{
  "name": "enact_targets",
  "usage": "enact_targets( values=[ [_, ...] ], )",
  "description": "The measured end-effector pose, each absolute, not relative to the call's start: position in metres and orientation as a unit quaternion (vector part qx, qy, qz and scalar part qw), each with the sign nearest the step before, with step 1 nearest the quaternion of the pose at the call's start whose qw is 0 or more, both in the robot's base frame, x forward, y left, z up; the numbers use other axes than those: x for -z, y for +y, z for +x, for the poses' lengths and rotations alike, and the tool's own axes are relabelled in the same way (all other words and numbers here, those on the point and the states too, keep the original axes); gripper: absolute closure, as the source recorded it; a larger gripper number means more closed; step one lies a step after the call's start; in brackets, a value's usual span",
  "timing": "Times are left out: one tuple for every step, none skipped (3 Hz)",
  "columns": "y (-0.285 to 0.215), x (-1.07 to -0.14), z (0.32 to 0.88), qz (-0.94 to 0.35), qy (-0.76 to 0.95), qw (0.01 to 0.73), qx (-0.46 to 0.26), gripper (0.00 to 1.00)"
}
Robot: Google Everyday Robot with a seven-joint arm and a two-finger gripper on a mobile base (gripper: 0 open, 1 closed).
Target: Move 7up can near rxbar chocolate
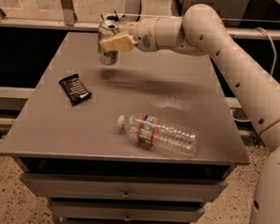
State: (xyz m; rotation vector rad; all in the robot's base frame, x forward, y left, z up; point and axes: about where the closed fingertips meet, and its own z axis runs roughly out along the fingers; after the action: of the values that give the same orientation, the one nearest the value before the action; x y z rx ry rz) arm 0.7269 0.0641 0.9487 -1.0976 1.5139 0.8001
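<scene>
Next, I let go of the 7up can with my gripper on the grey table (pixel 89 84), right up against the far side of the rxbar chocolate.
The 7up can (pixel 105 56), silver with a pull-tab top, hangs upright in the air above the far left part of the grey table (pixel 49 132); its shadow lies on the table below it. My gripper (pixel 114 41) is shut on the can's upper half, coming in from the right. The rxbar chocolate (pixel 75 89), a flat black wrapper with white text, lies on the table's left side, in front of and to the left of the can.
A clear plastic water bottle (pixel 158 133) lies on its side near the table's front middle. My white arm (pixel 228 52) spans the right side above the table. Drawers (pixel 126 194) sit under the tabletop. A rail (pixel 41 24) runs behind the table.
</scene>
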Motion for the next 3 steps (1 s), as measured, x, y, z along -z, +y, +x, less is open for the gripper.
enact_targets(
  values=[
    [0.082,-0.949,0.696,-0.490,0.613,0.509,-0.354,1.00],
    [0.100,-0.940,0.677,-0.520,0.604,0.485,-0.359,1.00],
    [0.113,-0.924,0.671,-0.537,0.603,0.468,-0.359,1.00]
  ],
)
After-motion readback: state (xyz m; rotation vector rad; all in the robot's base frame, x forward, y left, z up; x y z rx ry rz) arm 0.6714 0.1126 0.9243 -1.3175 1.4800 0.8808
